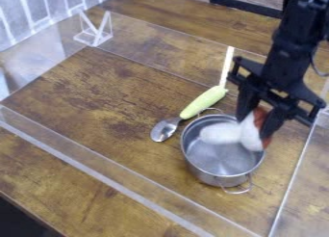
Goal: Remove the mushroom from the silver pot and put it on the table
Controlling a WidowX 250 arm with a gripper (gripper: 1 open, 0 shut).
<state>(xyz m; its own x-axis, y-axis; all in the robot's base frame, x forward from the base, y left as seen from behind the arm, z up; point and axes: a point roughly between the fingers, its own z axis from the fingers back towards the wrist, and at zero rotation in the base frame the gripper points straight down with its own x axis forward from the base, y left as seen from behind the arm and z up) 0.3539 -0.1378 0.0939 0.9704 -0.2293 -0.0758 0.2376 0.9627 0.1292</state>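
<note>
Next, my gripper releases the mushroom on the bare brown table point(125, 101) next to the metal spoon, away from the silver pot. The mushroom still hangs just above the pot.
The mushroom point(232, 133), cream stem and reddish-brown cap, hangs tilted just above the right side of the silver pot point(221, 156). My gripper point(261, 123) points down and is shut on the mushroom near its cap end. The pot sits on the brown wooden table point(103, 96) at the front right, and its shiny inside now shows with nothing in it. The black arm rises from the gripper to the top right corner.
The thick yellow-green handle of a metal spoon lies just behind the pot. A small metal spoon point(164, 130) rests left of the pot. Clear acrylic walls point(129, 183) edge the tabletop, and a clear stand point(92, 29) is at the back left.
</note>
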